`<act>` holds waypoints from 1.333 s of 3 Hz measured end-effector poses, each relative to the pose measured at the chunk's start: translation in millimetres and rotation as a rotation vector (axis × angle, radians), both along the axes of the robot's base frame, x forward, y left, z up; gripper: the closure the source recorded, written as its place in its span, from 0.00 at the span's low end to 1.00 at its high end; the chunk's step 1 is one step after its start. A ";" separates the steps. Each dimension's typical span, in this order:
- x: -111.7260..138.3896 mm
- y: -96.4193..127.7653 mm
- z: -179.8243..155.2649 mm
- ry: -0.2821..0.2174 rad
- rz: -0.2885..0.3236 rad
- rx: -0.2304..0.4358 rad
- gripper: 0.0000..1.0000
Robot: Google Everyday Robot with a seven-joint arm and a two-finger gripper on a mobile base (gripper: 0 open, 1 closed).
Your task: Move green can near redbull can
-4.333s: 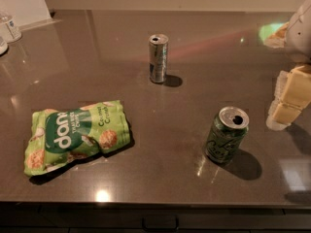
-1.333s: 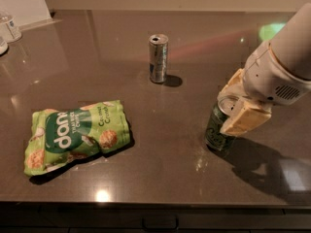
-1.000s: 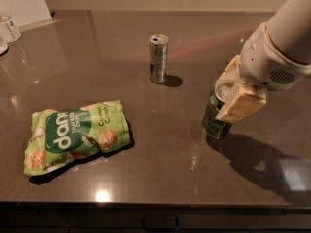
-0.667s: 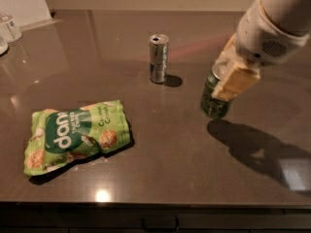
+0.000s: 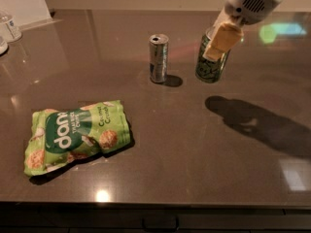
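Observation:
Next, I set the green can on the dark table [image 5: 181,83] against the redbull can, on the side facing my gripper.
The redbull can [image 5: 158,58] stands upright on the dark table, slim and silver-blue. The green can [image 5: 212,63], dark green with pale lettering, is a short way to its right, held upright and lifted off the table; its shadow falls lower right. My gripper [image 5: 219,39] comes down from the upper right and is shut on the green can's upper part, with a cream-coloured finger [image 5: 222,41] across its front. The can's top is hidden by the gripper.
A flat light-green snack bag [image 5: 77,135] lies at the front left. A small clear container [image 5: 10,27] stands at the far left edge. The table's front edge [image 5: 155,205] runs along the bottom.
My gripper closed on the green can at the front right, lifted it, and carried it up and left toward the redbull can. The redbull can and the bag have not moved.

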State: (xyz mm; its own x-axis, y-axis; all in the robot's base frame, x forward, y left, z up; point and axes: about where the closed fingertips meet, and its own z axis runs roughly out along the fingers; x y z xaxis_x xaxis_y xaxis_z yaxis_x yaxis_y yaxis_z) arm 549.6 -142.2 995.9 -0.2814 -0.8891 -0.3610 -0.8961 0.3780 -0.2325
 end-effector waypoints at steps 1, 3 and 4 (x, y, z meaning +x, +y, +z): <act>30.2 10.1 -4.7 -0.001 -0.014 0.031 1.00; 62.2 34.3 -34.1 0.052 -0.002 0.043 1.00; 71.3 41.2 -48.1 0.081 0.001 0.028 0.92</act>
State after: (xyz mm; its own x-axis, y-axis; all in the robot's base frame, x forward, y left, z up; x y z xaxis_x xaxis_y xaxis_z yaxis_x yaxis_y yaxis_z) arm 620.9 -101.0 947.8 -0.3096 -0.8795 -0.3614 -0.9121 0.3821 -0.1484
